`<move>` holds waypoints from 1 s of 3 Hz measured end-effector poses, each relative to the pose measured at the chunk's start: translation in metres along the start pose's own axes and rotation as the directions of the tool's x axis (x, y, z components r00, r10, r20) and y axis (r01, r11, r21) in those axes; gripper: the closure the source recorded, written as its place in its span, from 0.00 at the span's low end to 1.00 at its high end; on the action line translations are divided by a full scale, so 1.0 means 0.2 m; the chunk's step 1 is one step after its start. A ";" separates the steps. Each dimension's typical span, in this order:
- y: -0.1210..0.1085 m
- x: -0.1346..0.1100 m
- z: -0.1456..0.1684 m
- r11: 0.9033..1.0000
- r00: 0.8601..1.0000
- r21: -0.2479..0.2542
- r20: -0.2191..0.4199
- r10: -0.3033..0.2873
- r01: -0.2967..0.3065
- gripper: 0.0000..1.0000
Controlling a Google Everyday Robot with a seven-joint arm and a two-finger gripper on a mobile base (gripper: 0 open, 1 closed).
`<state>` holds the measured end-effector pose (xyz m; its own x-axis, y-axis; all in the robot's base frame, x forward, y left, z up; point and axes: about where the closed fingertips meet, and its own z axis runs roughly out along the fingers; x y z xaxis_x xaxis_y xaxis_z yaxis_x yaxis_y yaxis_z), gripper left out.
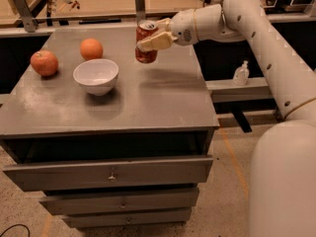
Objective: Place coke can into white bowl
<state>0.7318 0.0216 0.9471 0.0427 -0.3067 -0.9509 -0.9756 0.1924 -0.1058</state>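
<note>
My gripper is holding the coke can. It will let go of it in the middle of the white bowl (95,74), just in front of the orange.
The red coke can (145,41) with a silver top hangs upright in the air above the back of the grey cabinet top (148,98). My gripper (154,37) is shut on the can from its right side, a pale finger lying across its front. The white bowl (96,76) stands empty on the cabinet top, lower left of the can, with a clear gap between them.
An orange (91,49) sits just behind the bowl and a red apple (44,63) to its left. A workbench with metal posts (139,0) runs behind the cabinet. A small sanitiser bottle (240,73) stands on a ledge at the right.
</note>
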 end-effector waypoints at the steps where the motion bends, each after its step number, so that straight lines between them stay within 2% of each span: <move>1: 0.07 -0.13 0.09 0.999 0.998 -0.036 0.055 0.023 -0.021 1.00; 2: 0.18 -0.25 0.20 0.994 0.994 -0.087 0.071 0.079 -0.073 1.00; 3: 0.30 -0.32 0.31 0.983 0.990 -0.130 0.038 0.136 -0.130 1.00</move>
<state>0.6830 0.1100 0.9832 -0.0822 -0.2420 -0.9668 -0.9925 0.1076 0.0574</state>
